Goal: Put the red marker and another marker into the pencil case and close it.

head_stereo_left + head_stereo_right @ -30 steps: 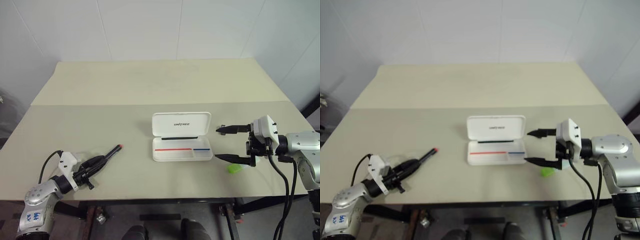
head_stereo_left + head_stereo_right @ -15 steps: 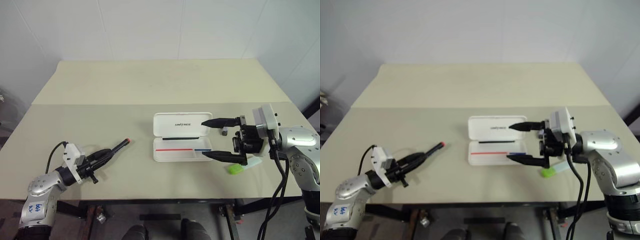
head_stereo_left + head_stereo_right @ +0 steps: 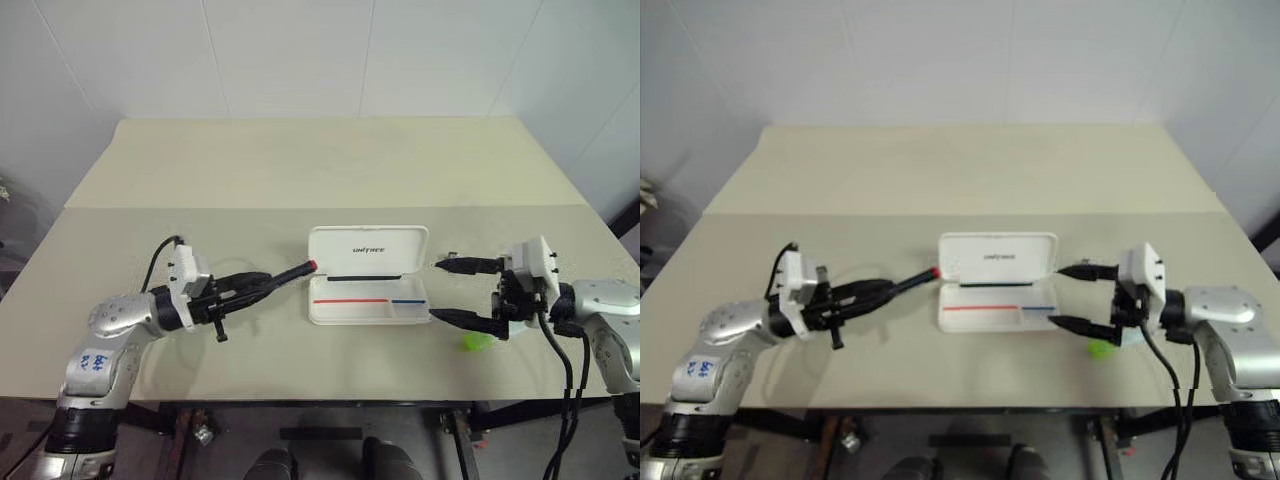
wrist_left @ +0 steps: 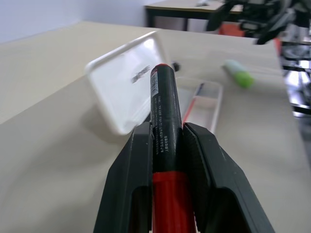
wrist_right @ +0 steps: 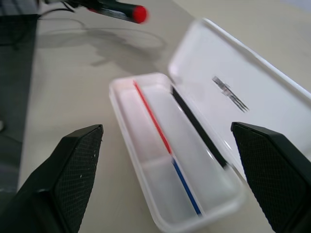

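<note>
The red marker will lie in the case's tray (image 3: 361, 290) (image 4: 181, 99) between the stripe and the lid after my left gripper releases it.
The red marker (image 3: 290, 274), black with a red end, is held level above the table, and my left gripper (image 3: 250, 286) is shut on its barrel. Its red tip hangs just left of the pencil case (image 3: 368, 240), which lies open at the table's middle with its lid tilted back and a red-and-blue stripe in the tray. In the left wrist view the marker (image 4: 165, 111) points at the case's lid (image 4: 121, 92). My right gripper (image 3: 450, 291) stands open just right of the case, nothing between its fingers. The green highlighter (image 3: 478, 341) lies on the table under its near finger.
A small dark block (image 4: 175, 66) sits on the table beside the case's lid. The table (image 3: 300, 170) is bare behind the case and stretches wide to the left. Its front edge runs close below both arms.
My left gripper has carried the red marker up and to the right, from the table's left front to the case's left end. The right gripper swung over the case and drew back.
</note>
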Robot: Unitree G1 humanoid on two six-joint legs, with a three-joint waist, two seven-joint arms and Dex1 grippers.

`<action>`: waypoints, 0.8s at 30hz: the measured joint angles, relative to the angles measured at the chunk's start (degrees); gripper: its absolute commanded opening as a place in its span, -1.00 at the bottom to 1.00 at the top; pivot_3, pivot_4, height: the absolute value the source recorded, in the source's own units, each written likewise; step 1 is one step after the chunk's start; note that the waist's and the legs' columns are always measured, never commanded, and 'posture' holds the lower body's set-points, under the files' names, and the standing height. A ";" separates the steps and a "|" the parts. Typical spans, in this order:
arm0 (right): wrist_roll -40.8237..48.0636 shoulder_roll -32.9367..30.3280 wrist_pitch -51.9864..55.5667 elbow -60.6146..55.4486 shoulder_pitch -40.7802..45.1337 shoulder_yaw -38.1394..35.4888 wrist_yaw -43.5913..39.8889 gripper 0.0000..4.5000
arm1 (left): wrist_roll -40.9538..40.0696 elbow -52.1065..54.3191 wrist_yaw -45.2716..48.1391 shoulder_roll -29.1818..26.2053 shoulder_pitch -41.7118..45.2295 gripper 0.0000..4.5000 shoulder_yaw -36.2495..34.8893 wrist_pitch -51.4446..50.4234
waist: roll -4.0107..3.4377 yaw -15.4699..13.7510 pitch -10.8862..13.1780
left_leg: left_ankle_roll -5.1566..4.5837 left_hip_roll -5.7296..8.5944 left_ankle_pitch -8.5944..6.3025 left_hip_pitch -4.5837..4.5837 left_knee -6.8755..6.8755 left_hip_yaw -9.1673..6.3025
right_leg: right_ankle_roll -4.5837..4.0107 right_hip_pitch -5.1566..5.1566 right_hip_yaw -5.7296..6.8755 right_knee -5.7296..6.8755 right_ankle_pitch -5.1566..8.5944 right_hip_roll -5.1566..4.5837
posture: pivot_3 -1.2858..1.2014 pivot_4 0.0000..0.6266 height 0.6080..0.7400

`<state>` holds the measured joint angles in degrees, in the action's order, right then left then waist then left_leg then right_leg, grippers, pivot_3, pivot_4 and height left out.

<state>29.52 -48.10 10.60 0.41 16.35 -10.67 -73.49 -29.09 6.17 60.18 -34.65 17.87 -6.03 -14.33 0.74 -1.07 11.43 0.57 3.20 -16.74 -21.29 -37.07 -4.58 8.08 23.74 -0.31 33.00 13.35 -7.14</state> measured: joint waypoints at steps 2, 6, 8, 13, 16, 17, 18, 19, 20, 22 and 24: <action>-0.78 -0.66 -0.91 0.60 -1.37 -1.24 0.42 1.00 | 0.19 -0.12 1.20 0.01 1.57 -0.74 1.87 -0.18 | 0.00 -0.06 0.00 | 0.01 -0.01 -0.01 0.01 0.00 0.03 | 0.00 0.00 -0.02 0.00 0.00 0.02 | 0.03 -0.52 1.00; -1.68 -0.97 -1.94 1.28 -3.71 -3.27 1.17 1.00 | 2.69 -2.84 1.92 1.76 6.26 -0.74 6.52 0.13 | 0.00 -0.17 0.00 | 0.00 0.00 -0.01 0.04 -0.05 0.04 | 0.03 -0.04 -0.04 0.02 -0.02 0.03 | 0.03 -0.52 1.00; -1.81 -1.15 -1.99 1.28 -4.13 -3.66 1.71 1.00 | 4.55 -6.12 1.78 3.56 8.59 -0.74 8.58 0.87 | 0.00 -0.23 0.00 | -0.01 0.00 0.00 0.04 -0.07 0.05 | 0.06 -0.05 -0.04 0.02 -0.04 0.03 | 0.03 -0.52 1.00; -1.77 -1.26 -1.86 -0.62 -6.27 -5.04 2.88 1.00 | 9.64 -15.11 2.12 7.40 13.66 -0.74 13.67 3.81 | 0.00 -0.11 0.00 | -0.01 -0.01 0.00 0.01 -0.05 0.09 | 0.08 -0.03 -0.07 -0.04 -0.05 0.06 | 0.03 -0.52 1.00; -1.58 -1.22 -1.52 -3.01 -8.05 -5.73 4.07 1.00 | 11.67 -20.92 1.96 10.36 17.62 -0.74 14.58 5.41 | 0.01 -0.30 0.01 | -0.01 -0.01 -0.01 0.00 -0.07 0.09 | 0.09 -0.04 -0.06 -0.04 -0.05 0.06 | 0.03 -0.52 1.00; -1.35 -1.19 -1.22 -4.29 -8.72 -5.80 4.64 1.00 | 12.48 -23.13 2.01 11.68 19.42 -0.74 15.21 6.12 | 0.01 -0.36 0.01 | -0.01 0.00 0.00 -0.01 -0.09 0.09 | 0.11 -0.04 -0.06 -0.05 -0.06 0.06 | 0.03 -0.52 1.00; -1.18 -1.08 -0.73 -5.39 -9.08 -5.81 5.25 1.00 | 13.11 -24.73 2.12 12.78 20.78 -0.74 15.81 6.85 | 0.01 -0.45 0.01 | -0.01 0.00 -0.01 -0.02 -0.10 0.09 | 0.13 -0.05 -0.06 -0.06 -0.07 0.06 | 0.03 -0.52 1.00; -1.02 -0.95 -0.38 -6.67 -9.33 -5.84 5.90 1.00 | 13.81 -26.12 2.28 13.94 21.88 -0.74 16.43 7.47 | 0.01 -0.46 0.01 | -0.04 0.01 -0.02 -0.04 -0.13 0.09 | 0.15 -0.06 -0.07 -0.08 -0.08 0.06 | 0.03 -0.52 1.00; -0.87 -0.89 -0.15 -7.58 -9.54 -5.83 6.43 1.00 | 14.23 -27.42 2.52 14.79 22.59 -0.74 16.92 8.23 | 0.01 -0.44 0.01 | -0.07 0.01 -0.04 -0.03 -0.13 0.10 | 0.16 -0.07 -0.07 -0.11 -0.09 0.05 | 0.03 -0.52 1.00; -0.46 -0.86 0.60 -8.97 -10.17 -5.88 7.30 1.00 | 15.30 -29.69 2.88 15.85 23.32 -0.74 17.68 9.61 | 0.01 -0.34 0.01 | -0.10 0.00 -0.06 -0.04 -0.11 0.11 | 0.16 -0.06 -0.07 -0.15 -0.09 0.06 | 0.03 -0.52 1.00; -0.05 -0.72 1.20 -9.90 -11.04 -5.96 8.29 1.00 | 16.09 -32.02 3.25 16.99 24.49 -0.74 18.06 10.31 | 0.02 -0.27 0.01 | -0.11 0.00 -0.07 -0.05 -0.09 0.12 | 0.16 -0.04 -0.07 -0.15 -0.09 0.06 | 0.03 -0.52 1.00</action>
<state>29.47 -48.82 11.79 -9.49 5.31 -16.63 -65.21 -13.00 -25.85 63.43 -17.66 42.36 12.03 -4.02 0.75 -1.35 11.44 0.46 3.20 -16.81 -21.33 -37.15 -4.46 8.24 23.70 -0.39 32.85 13.26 -7.08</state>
